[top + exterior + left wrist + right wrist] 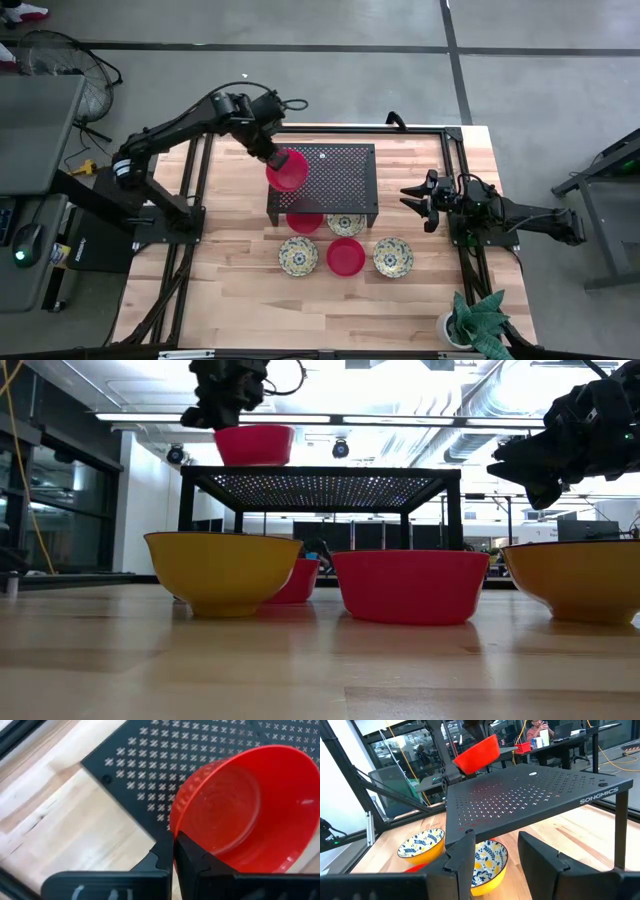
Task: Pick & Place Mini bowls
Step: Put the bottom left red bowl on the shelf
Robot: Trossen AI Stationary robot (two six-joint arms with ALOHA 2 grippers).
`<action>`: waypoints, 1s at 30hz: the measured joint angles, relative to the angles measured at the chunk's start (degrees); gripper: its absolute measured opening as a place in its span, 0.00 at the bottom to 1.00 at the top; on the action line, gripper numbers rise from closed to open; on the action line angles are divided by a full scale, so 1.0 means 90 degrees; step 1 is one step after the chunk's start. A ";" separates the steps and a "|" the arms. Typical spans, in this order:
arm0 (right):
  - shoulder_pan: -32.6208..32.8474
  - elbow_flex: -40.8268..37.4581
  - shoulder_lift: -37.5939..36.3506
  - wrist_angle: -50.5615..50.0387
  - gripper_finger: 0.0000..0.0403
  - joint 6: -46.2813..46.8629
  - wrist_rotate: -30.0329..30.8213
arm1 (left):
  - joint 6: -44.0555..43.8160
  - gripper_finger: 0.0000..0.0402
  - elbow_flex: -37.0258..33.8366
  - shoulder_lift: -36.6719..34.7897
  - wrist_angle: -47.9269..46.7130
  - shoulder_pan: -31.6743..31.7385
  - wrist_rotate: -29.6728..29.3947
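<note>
Next, I set the red mini bowl down with my left gripper on the black perforated shelf (296,179) (212,805), just above the red bowl underneath.
My left gripper (276,160) is shut on a plain red mini bowl (289,171) over the left end of a black perforated shelf (335,170). The low view shows the bowl (254,444) just above the shelf top (320,478). On the table in front of the shelf rest a floral bowl (298,256), a red bowl (346,256) and another floral bowl (393,257). A red bowl (304,221) and a floral bowl (346,224) sit partly under the shelf. My right gripper (412,200) waits open at the right, level, touching nothing. My left gripper pinches the red bowl's rim (173,831) on the side nearest the arm, one finger (192,856) inside the bowl and the other (159,857) outside. The fingers come steeply from above. The bowl (477,754) hangs tilted, mouth up, just over the shelf.
The shelf stands on four legs at the table's far middle, with bowls beneath and before it. A potted plant (478,320) stands at the near right corner. Black frame rails (452,160) run along the table's sides.
</note>
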 joint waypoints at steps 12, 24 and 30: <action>-0.0001 0.0000 0.0000 -0.0002 0.34 0.0001 0.0000 | 0.0367 0.00 0.0807 0.0768 -0.0484 0.0024 0.0177; -0.0001 0.0000 0.0000 -0.0002 0.34 0.0002 0.0000 | 0.0339 0.00 0.0781 0.0931 -0.0503 0.0024 0.0215; 0.0000 0.0000 0.0000 -0.0002 0.34 0.0000 0.0000 | 0.0340 0.00 0.0781 0.0931 -0.0486 0.0024 0.0316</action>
